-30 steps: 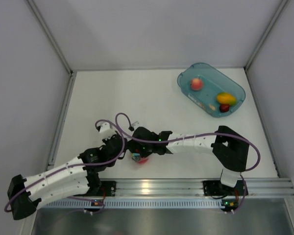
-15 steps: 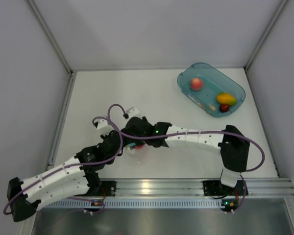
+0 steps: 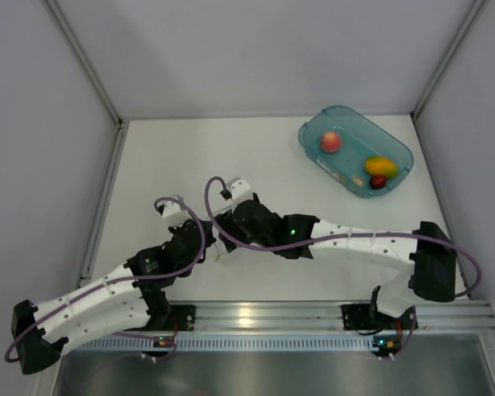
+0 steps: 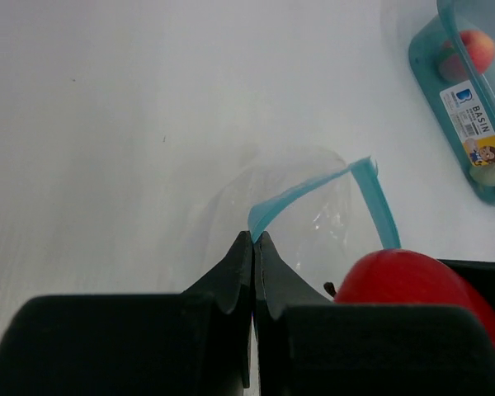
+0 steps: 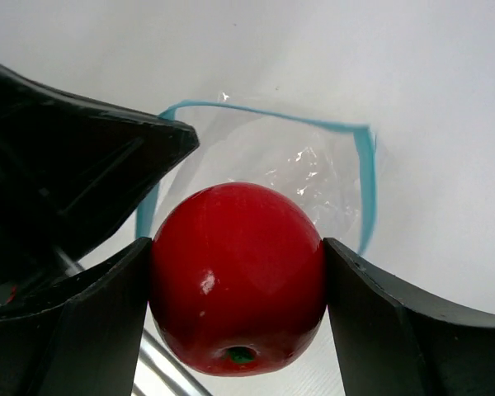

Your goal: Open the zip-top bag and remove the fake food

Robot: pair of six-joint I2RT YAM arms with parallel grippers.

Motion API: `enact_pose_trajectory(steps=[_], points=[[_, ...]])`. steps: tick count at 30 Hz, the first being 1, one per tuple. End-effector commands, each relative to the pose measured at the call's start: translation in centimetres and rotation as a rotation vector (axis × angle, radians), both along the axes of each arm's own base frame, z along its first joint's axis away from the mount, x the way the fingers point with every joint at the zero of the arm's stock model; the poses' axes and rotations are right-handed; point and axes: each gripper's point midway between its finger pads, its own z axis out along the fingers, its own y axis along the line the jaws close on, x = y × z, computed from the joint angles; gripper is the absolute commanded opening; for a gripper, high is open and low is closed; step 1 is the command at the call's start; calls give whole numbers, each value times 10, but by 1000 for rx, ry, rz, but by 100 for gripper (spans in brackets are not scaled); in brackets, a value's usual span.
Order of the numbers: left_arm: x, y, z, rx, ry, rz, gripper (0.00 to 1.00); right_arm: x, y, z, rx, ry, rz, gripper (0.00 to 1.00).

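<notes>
Next, my right gripper lets go of the red tomato-like ball in the teal tub (image 3: pixel 353 146), between the pinkish peach ball and the mango.
The zip-top bag (image 4: pixel 313 210) lies open on the white table, its teal strip curving round the mouth; it also shows in the right wrist view (image 5: pixel 313 173). My left gripper (image 4: pixel 254 237) is shut on the teal strip at the bag's near edge. My right gripper (image 5: pixel 238 280) is shut on the red tomato-like ball (image 5: pixel 238 276) and holds it just above the bag's mouth; the ball also shows in the left wrist view (image 4: pixel 404 276). In the top view both grippers meet at the table's front left, left (image 3: pixel 208 246) and right (image 3: pixel 229 235), and hide the bag and ball.
A teal translucent tub (image 3: pixel 313 136) stands at the back right. It holds the pinkish peach ball (image 3: pixel 331 142), the yellow-orange mango (image 3: pixel 380 165) and a small dark red piece (image 3: pixel 378 181). White walls close the table at left, back and right.
My right gripper has risen and moved back, carrying the red ball up from the bag. My left gripper has shifted slightly and keeps hold of the bag.
</notes>
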Motion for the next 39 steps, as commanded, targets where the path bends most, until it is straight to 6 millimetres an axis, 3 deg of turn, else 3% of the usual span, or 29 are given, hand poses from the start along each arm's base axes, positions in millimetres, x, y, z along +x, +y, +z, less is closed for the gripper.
enact_pose_trajectory(steps=[1, 8, 10, 12, 13, 15, 16, 18, 19, 21, 22, 28, 30, 34, 37, 39], points=[[7, 3, 12, -6, -42, 35, 0, -15, 18, 53, 196, -58, 86, 37], [9, 3, 10, 6, -36, 45, 0, -24, 7, 87, 318, -99, 120, 36], [9, 4, 9, 13, -37, 51, 0, -12, -5, 97, 315, -129, 65, 36], [10, 5, 8, 21, -38, 55, 0, -1, -18, 94, 271, -127, 25, 35], [9, 5, 8, 24, -38, 52, 0, 19, -31, 99, 265, -137, -35, 35], [10, 5, 9, 29, -38, 51, 0, 41, -53, 93, 212, -138, -109, 35], [10, 5, 10, 29, -40, 51, 0, 67, -75, 96, 204, -143, -192, 35], [10, 5, 10, 45, -40, 44, 0, 92, -103, 95, 182, -147, -283, 35], [11, 5, 11, 47, -41, 42, 0, 118, -132, 97, 177, -159, -378, 36], [11, 4, 14, 56, -44, 32, 0, 142, -165, 96, 155, -156, -469, 36], [12, 3, 14, 62, -43, 28, 0, 165, -194, 96, 138, -159, -552, 35], [11, -8, 18, 99, -29, -49, 0, 239, -298, 88, -5, -164, -813, 36], [10, -11, 21, 98, -32, -66, 0, 256, -317, 78, -55, -153, -843, 39], [8, -23, 30, 98, -30, -143, 0, 310, -364, 34, -160, -80, -911, 42], [4, -34, 33, 117, -12, -215, 0, 337, -385, 6, -212, -15, -927, 43], [4, -35, 34, 133, -6, -223, 0, 353, -387, -10, -210, 16, -900, 44]])
